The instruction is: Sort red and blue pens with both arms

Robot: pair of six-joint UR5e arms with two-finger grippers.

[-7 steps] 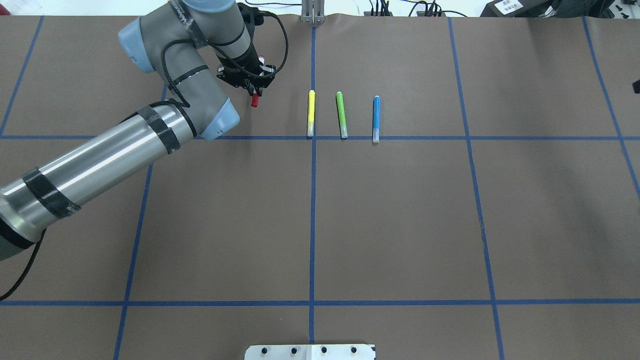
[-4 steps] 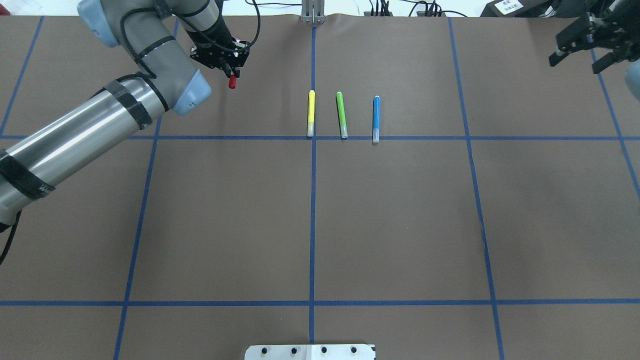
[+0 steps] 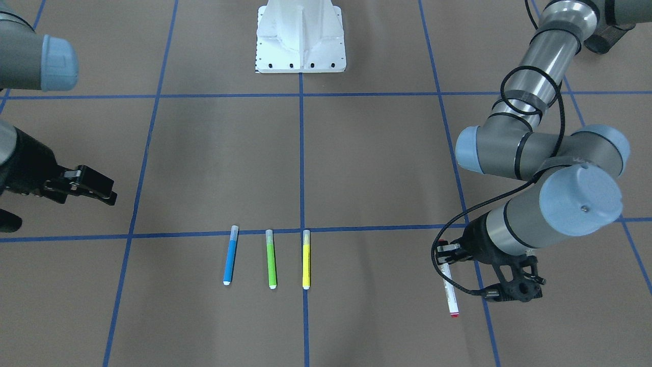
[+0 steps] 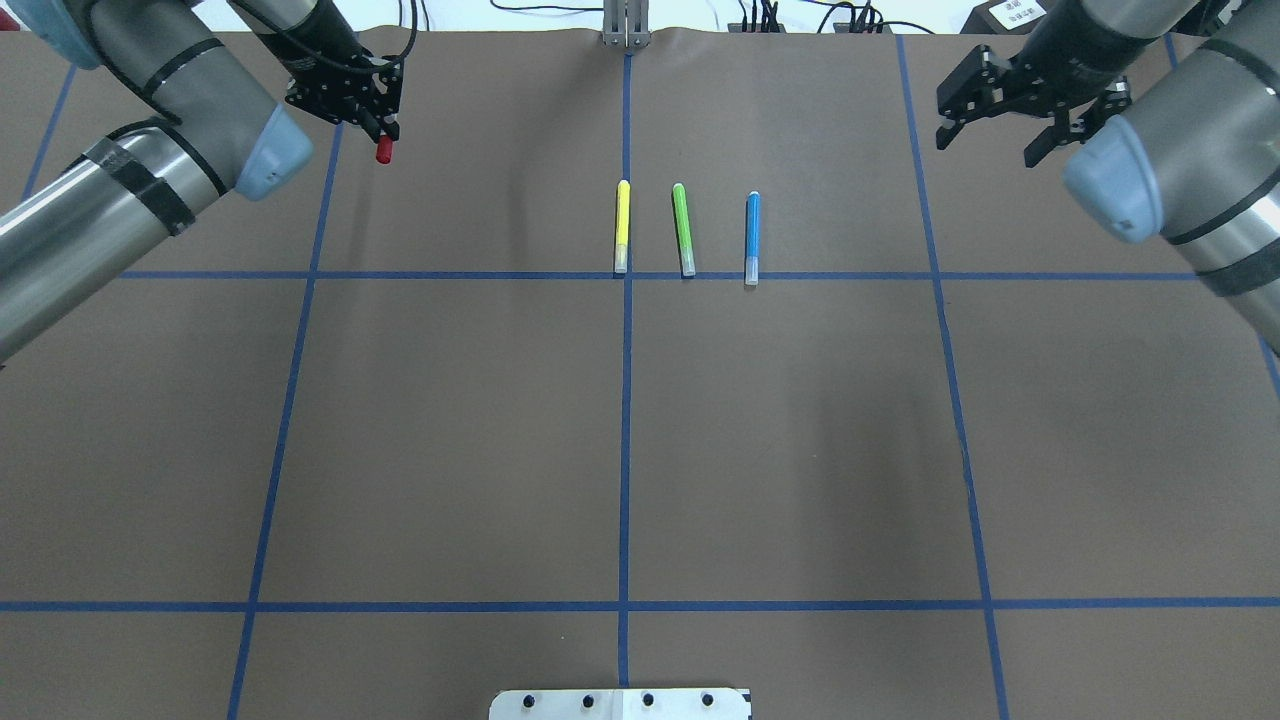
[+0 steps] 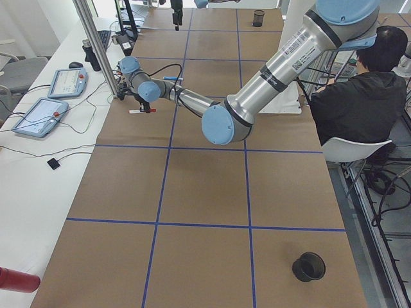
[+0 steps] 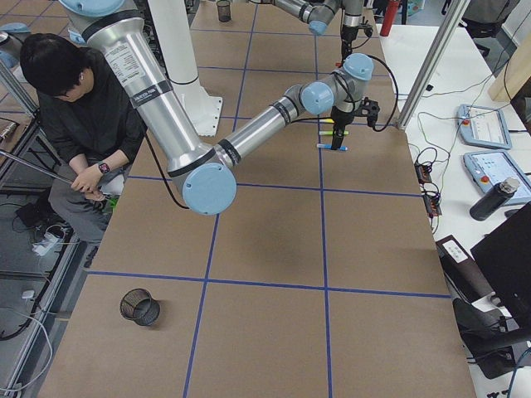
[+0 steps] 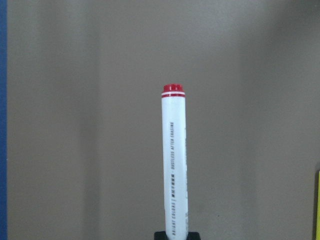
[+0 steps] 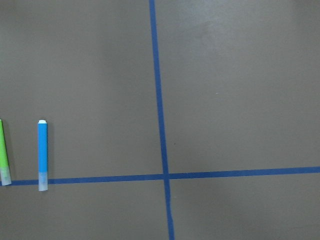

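The blue pen beside the green marker is next for my right gripper, which should go to it and close on the pen's pale cap (image 3: 234,235) (image 8: 43,177).
My left gripper (image 4: 378,122) is shut on the red pen (image 4: 384,151), a white barrel with a red cap, held above the mat near the far left. In the front-facing view the red pen (image 3: 449,290) hangs slanted from that gripper (image 3: 444,255). The left wrist view shows the red pen's (image 7: 173,165) barrel sticking out from between the jaws. The blue pen (image 4: 752,237) lies on the mat, rightmost in a row of three, and is also seen in the front-facing view (image 3: 231,255) and the right wrist view (image 8: 43,155). My right gripper (image 4: 990,140) hovers open and empty, well to its right.
A yellow marker (image 4: 622,227) and a green marker (image 4: 683,229) lie left of the blue pen. A black mesh cup (image 5: 309,266) stands at the table's left end, another (image 6: 139,306) at the right end. A seated person (image 5: 359,96) is beside the white pedestal base (image 3: 300,38).
My left gripper has carried the red pen leftward and toward the far edge. The right arm came in from the right and moved left toward the row of pens.
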